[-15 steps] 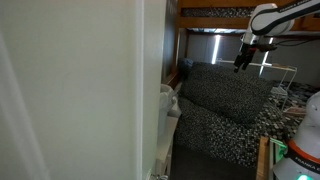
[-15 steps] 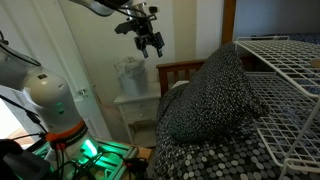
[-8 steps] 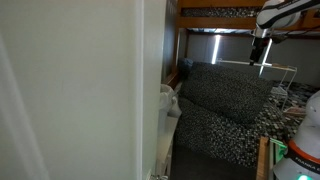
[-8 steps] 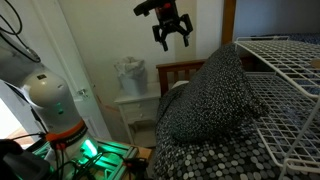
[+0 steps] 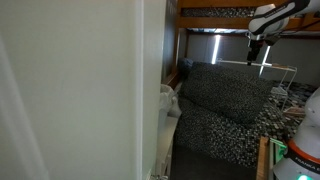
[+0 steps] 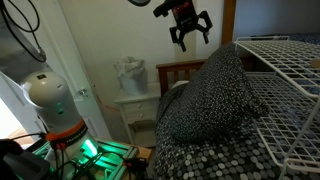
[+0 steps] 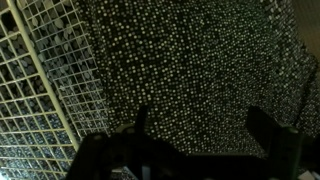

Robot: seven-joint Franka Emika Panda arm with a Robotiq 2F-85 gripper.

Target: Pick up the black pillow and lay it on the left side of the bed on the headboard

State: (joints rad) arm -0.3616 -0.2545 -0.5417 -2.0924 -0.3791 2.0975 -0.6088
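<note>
The middle of the black blanket's top edge [image 5: 236, 72] [image 7: 192, 118] is next, and my gripper needs to go down to it and close there on the fabric.
The black blanket [image 6: 212, 92] with fine white speckles lies draped on the bed [image 6: 215, 160], near the wooden headboard [image 6: 178, 72]. It also shows in an exterior view [image 5: 225, 90] and fills the wrist view [image 7: 190, 60]. My gripper [image 6: 190, 32] hangs in the air above the blanket's upper end, apart from it, with its jaws spread open and empty. It shows high in an exterior view [image 5: 254, 50]. In the wrist view the gripper [image 7: 200, 125] points down at the blanket fabric, which lies between its two dark fingertips [image 7: 141, 120].
A white wire rack [image 6: 283, 75] lies on the bed beside the blanket and shows in the wrist view [image 7: 40, 90]. A white nightstand [image 6: 132, 100] with a white object stands by the headboard. A white door [image 5: 80, 90] blocks much of one view. The upper bunk's wooden frame [image 5: 215, 17] runs overhead.
My gripper has moved a short way through the air to a spot above the blanket. It stayed open. The blanket has not moved.
</note>
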